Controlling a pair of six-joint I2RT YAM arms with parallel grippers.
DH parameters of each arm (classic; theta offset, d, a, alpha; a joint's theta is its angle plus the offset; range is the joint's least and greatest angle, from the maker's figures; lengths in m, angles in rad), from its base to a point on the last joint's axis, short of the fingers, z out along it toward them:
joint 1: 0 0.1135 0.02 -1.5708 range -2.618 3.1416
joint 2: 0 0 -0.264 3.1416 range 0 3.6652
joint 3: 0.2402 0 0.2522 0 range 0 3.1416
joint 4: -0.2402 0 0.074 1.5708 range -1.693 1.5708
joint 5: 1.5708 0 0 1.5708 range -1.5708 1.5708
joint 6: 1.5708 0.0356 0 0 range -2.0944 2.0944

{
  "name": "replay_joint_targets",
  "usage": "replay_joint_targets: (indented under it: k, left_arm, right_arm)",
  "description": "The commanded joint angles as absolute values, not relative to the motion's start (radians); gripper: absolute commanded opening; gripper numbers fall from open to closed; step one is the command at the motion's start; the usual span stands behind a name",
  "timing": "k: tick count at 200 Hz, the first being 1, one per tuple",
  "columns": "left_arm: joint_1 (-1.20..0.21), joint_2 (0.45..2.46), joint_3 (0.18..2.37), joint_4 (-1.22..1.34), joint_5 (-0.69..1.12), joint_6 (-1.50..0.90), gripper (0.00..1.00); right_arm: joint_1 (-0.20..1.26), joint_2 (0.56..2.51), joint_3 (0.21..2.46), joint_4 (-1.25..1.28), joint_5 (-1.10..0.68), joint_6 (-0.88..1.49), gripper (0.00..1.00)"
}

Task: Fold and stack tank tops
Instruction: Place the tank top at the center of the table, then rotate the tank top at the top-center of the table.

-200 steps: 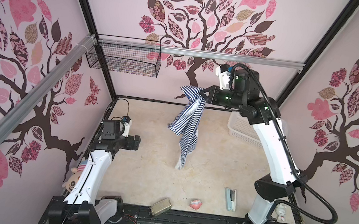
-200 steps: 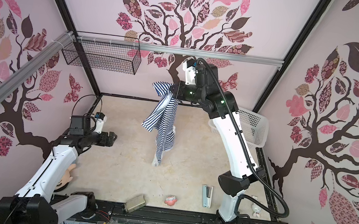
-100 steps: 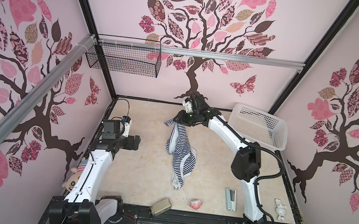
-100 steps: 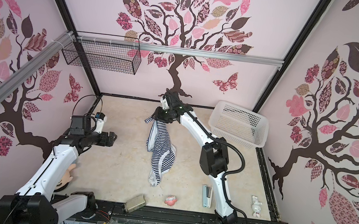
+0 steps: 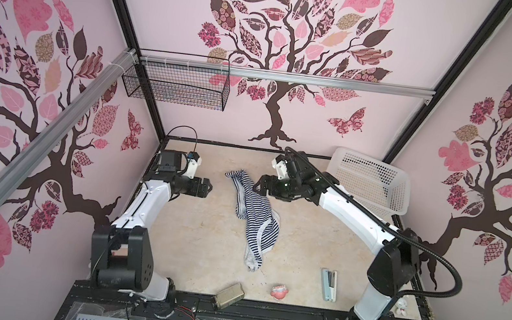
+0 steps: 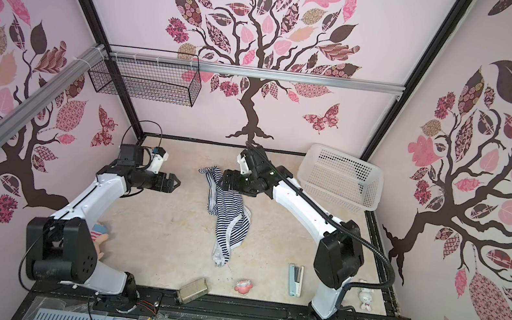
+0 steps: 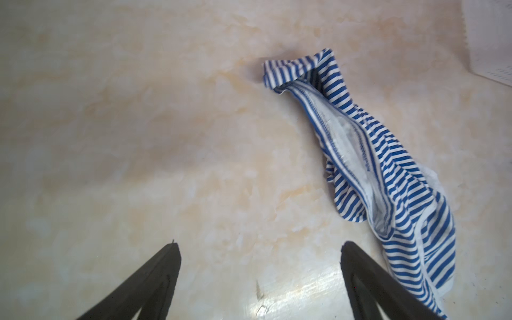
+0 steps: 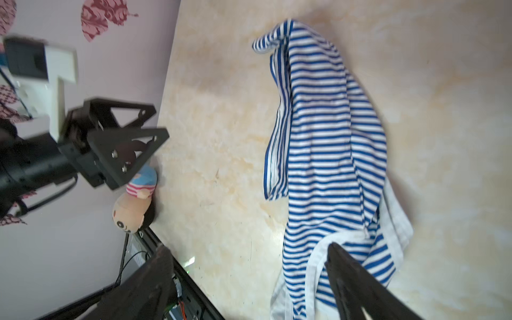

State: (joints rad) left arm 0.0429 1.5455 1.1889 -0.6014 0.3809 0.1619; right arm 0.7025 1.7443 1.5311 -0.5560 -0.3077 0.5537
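Next, my left gripper moves to the folded corner (image 7: 281,81) at the far end of the striped tank top and closes there.
One navy-and-white striped tank top (image 5: 256,222) (image 6: 229,221) lies crumpled in a long strip on the beige table, its paler inside showing in the left wrist view (image 7: 388,171). My right gripper (image 5: 259,187) (image 6: 226,182) hovers open just above the far end of the strip, holding nothing. In the right wrist view its fingers (image 8: 248,249) stand wide apart over the tank top (image 8: 327,144). My left gripper (image 5: 206,188) (image 6: 176,183) is open and empty, off to the left of the cloth and pointing toward it. Bare table shows between its fingers (image 7: 260,245).
A white plastic basket (image 5: 370,183) stands at the back right and a black wire basket (image 5: 177,81) hangs on the back wall. Near the front edge lie a stapler (image 5: 329,285), a pink toy (image 5: 279,292) and a metal tin (image 5: 229,294). A plush doll (image 6: 99,237) sits by the left arm's base.
My right arm came down from holding the tank top high in the air, and its gripper opened. The cloth dropped from hanging to lying on the table. The left arm moved a little.
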Motion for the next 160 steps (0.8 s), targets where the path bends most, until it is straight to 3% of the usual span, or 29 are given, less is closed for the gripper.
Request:
replay_joint_targets:
  k: [1,36,76,116,160]
  left_arm:
    - [-0.05,1.6,1.246,-0.702,0.459,0.216,0.94]
    - [-0.149,1.624,1.226,-0.696,0.494,0.243,0.94]
    - [-0.191,1.694,1.237,-0.688,0.461,0.239,0.93]
    - [-0.24,1.768,1.282,-0.707,0.404,0.245,0.74]
    - [-0.249,1.764,1.287,-0.66,0.375,0.227,0.69]
  right_arm:
    - [0.77,1.716,1.381,-0.575,-0.243,0.585,0.84]
    - [0.808,1.645,1.19,-0.457,-0.293,0.654,0.76]
    - [0.884,1.697,1.164,-0.383,-0.356,0.683,0.63]
    - [0.922,1.753,1.18,-0.357,-0.379,0.695,0.5]
    - [0.914,1.853,1.228,-0.472,-0.333,0.636,0.46]
